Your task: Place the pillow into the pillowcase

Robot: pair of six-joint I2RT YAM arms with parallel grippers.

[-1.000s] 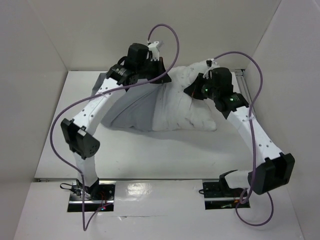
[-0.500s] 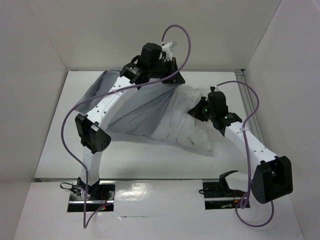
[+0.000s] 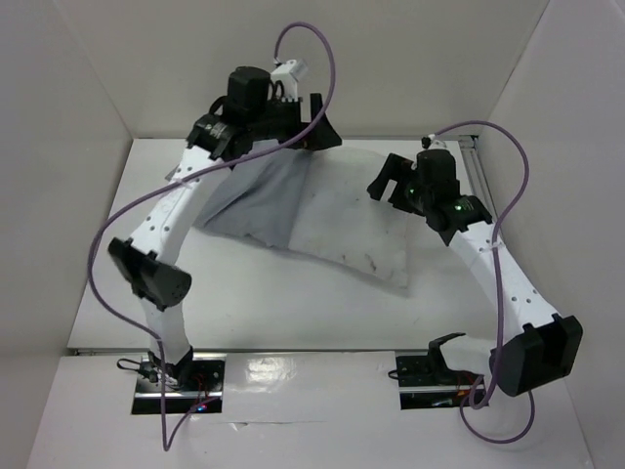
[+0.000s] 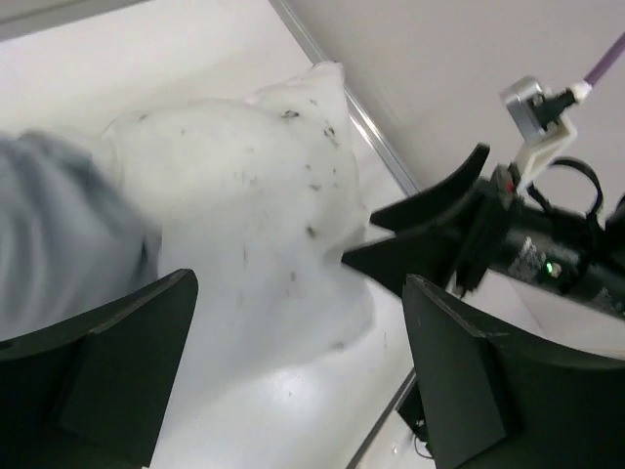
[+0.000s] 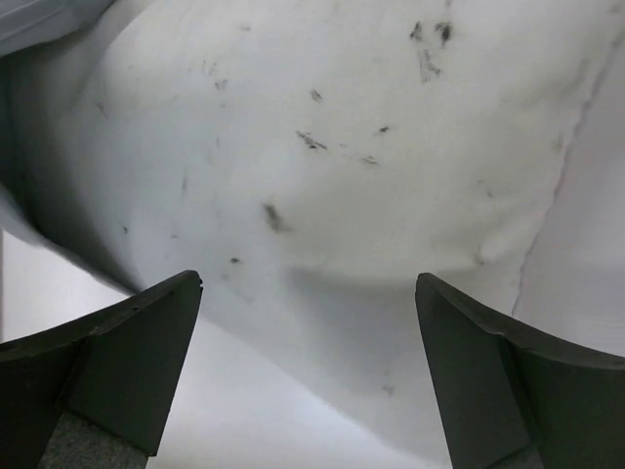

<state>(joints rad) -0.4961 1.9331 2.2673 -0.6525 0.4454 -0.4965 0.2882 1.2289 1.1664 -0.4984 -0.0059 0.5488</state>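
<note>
The robot's right gripper should next move to the white pillow's front corner (image 3: 395,272) (image 5: 410,422), outside the grey pillowcase, and close there.
The white speckled pillow (image 3: 356,230) lies flat on the table, its left part inside the grey pillowcase (image 3: 249,195). My left gripper (image 3: 322,122) hangs open above the back edge, where grey cloth meets white cushion. It holds nothing. In the left wrist view its fingers (image 4: 107,371) frame the pillow (image 4: 244,195), with the pillowcase (image 4: 49,244) at the left. My right gripper (image 3: 383,178) is open above the pillow's right back part. The right wrist view shows the pillow (image 5: 371,147) below the right gripper (image 5: 308,362), untouched.
White walls close in the table on three sides. A metal rail (image 3: 479,166) runs along the right back edge. Purple cables (image 3: 322,59) loop over both arms. The right gripper (image 4: 391,234) shows in the left wrist view, close to the pillow's far corner.
Both grippers have opened and let go. The pillow and pillowcase have dropped and lie flatter. The left arm has swung back and left, the right arm has drawn up and back.
</note>
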